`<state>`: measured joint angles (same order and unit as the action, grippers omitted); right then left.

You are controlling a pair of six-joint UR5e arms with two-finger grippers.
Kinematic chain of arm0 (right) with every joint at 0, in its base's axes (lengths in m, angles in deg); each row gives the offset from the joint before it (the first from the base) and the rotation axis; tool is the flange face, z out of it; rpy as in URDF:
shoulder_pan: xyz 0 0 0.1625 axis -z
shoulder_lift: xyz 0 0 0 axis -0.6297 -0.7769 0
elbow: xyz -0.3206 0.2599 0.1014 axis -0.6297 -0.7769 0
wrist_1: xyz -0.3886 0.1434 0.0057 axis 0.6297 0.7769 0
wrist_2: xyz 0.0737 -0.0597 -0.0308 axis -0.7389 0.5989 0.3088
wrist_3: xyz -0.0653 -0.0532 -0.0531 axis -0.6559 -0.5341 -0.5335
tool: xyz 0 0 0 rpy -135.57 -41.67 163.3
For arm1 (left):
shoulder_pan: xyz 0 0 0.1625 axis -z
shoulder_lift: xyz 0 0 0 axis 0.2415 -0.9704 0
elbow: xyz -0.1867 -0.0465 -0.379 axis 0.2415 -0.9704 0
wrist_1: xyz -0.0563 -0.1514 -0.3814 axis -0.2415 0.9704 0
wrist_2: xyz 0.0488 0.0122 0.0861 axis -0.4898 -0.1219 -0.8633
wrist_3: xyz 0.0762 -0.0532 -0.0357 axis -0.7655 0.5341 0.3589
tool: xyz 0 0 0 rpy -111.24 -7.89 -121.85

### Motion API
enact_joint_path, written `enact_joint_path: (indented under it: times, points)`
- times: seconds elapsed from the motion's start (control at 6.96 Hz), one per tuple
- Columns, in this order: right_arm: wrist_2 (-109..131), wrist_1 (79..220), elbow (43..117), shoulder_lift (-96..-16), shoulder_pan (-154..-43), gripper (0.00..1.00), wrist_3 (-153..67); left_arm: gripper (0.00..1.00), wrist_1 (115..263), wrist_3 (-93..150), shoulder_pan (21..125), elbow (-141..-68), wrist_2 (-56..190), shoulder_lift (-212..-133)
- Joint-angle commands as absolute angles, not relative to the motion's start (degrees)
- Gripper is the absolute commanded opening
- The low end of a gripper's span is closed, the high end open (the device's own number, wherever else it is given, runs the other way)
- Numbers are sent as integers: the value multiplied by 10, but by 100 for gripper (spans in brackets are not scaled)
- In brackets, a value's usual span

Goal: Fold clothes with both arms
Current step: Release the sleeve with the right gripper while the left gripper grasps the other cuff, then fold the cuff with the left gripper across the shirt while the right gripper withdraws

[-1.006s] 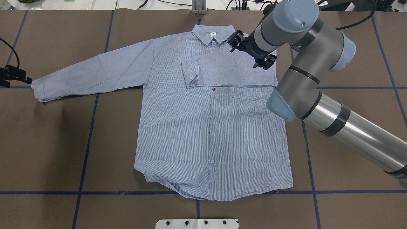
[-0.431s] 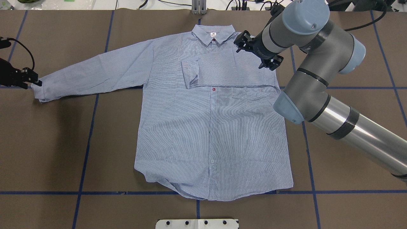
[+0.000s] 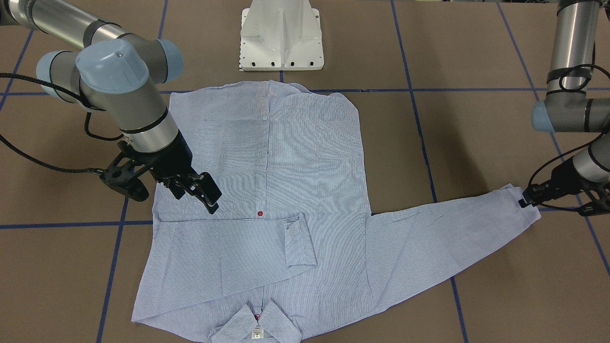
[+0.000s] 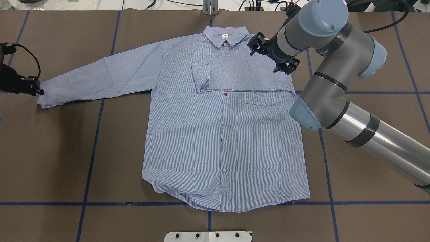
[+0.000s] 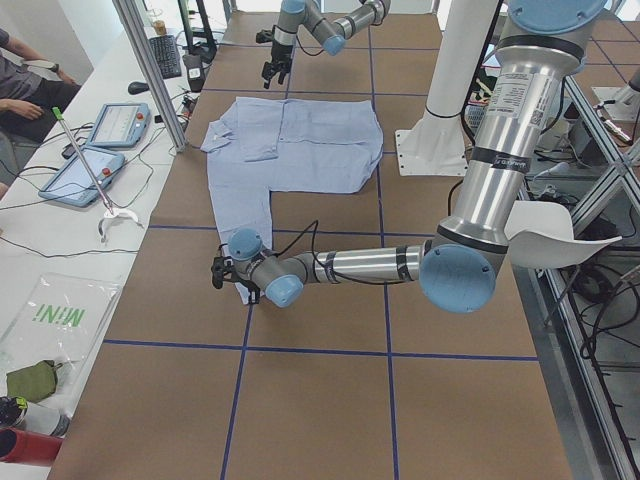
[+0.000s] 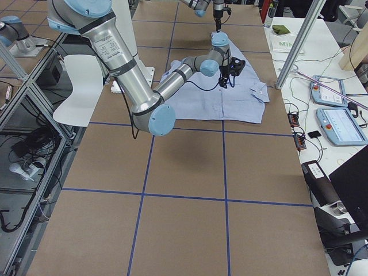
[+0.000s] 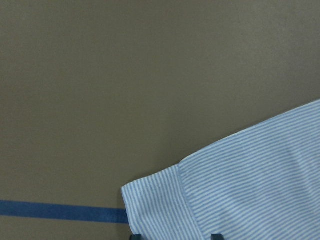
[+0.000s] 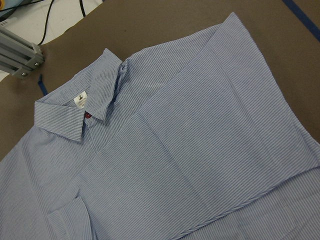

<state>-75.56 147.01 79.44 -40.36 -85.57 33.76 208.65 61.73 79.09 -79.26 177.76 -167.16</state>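
My left gripper will let go of the outstretched sleeve's cuff well above the folded sleeve (image 3: 201,227), near the side edge of the shirt.
The light blue striped shirt (image 4: 221,141) lies flat and face up on the brown table, collar (image 4: 225,35) at the far side. One sleeve (image 4: 242,72) is folded across the chest. The other sleeve (image 4: 100,75) stretches out to the left. My left gripper (image 4: 36,89) sits low at that sleeve's cuff (image 3: 526,209). In the left wrist view its fingertips (image 7: 215,236) stand apart on either side of the cuff (image 7: 160,200), open. My right gripper (image 3: 195,197) hovers open over the shirt's shoulder beside the folded sleeve, holding nothing.
The white pedestal base (image 4: 208,236) stands at the near table edge below the hem. Blue tape lines (image 4: 90,151) grid the brown surface. A side bench with tablets (image 5: 120,125) and a person's arm (image 5: 20,95) lies beyond the collar end.
My left gripper has come in from the table's left edge onto the sleeve cuff. My right gripper moved only slightly to the right, then held still.
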Motion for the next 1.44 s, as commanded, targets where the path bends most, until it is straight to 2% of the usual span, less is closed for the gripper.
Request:
enact_joint_path:
  times: [0.0,0.14,0.29,0.43,0.57,0.86,1.15,1.29]
  points:
    - [-756,1470,794,-402,-855,100,338,0,2082,616,790,-807,1778,-1673]
    - [-757,1470,796,-402,-859,100,338,0,2074,620,790,-827,1779,-1677]
    - [-768,1474,803,-403,-875,100,337,0,1992,621,790,-875,1779,-1708]
    - [-796,1472,803,-415,-902,100,336,0,1869,643,790,-924,1779,-1769]
    - [-821,1470,804,-439,-931,100,291,0,1843,735,768,-951,1787,-1813]
    - [-895,1472,806,-501,-1016,100,126,0,1875,931,670,-913,1782,-1955]
    - [-940,1471,804,-552,-1062,100,35,0,1898,1062,591,-809,1685,-2108]
    - [-954,1469,804,-566,-1070,100,25,0,1938,1114,573,-767,1671,-2157]
